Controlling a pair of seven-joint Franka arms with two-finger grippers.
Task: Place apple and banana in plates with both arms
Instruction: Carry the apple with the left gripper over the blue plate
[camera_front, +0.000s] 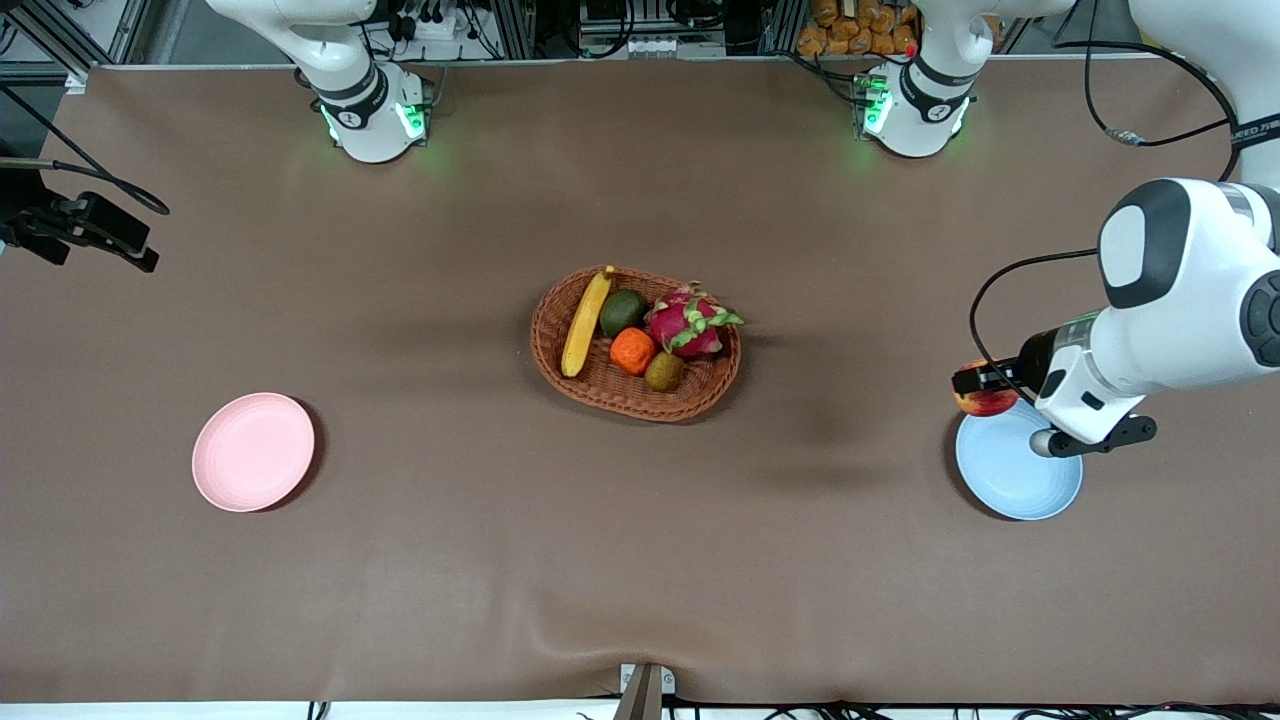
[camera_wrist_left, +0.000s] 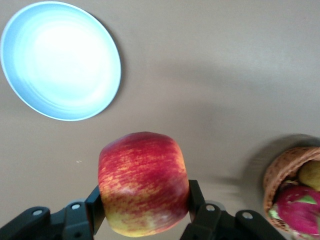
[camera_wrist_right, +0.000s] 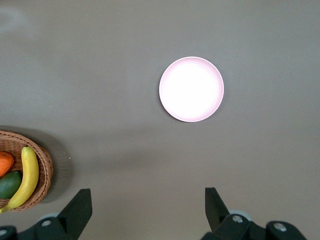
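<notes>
The robot's left gripper needs to release the red-and-yellow apple inside the light blue plate (camera_front: 998, 427) (camera_wrist_left: 76, 94), near the plate's rim on the basket side.
My left gripper (camera_front: 984, 383) is shut on the red-and-yellow apple (camera_front: 986, 403) and holds it in the air over the basket-side rim of the light blue plate (camera_front: 1020, 480). In the left wrist view the fingers (camera_wrist_left: 95, 210) clamp the apple (camera_wrist_left: 142, 182) on both sides, and the blue plate (camera_wrist_left: 60, 60) lies empty below. The yellow banana (camera_front: 586, 322) lies in the woven basket (camera_front: 700, 395). The pink plate (camera_front: 253, 452) is empty toward the right arm's end. My right gripper (camera_wrist_right: 147, 200) is open and empty, high over the table, with the pink plate (camera_wrist_right: 191, 89) and banana (camera_wrist_right: 25, 177) in its view.
The basket at mid-table also holds a green avocado (camera_front: 622, 312), an orange mandarin (camera_front: 632, 351), a pink dragon fruit (camera_front: 688, 322) and a brownish kiwi (camera_front: 664, 371). My black right gripper juts in at the left edge of the front view.
</notes>
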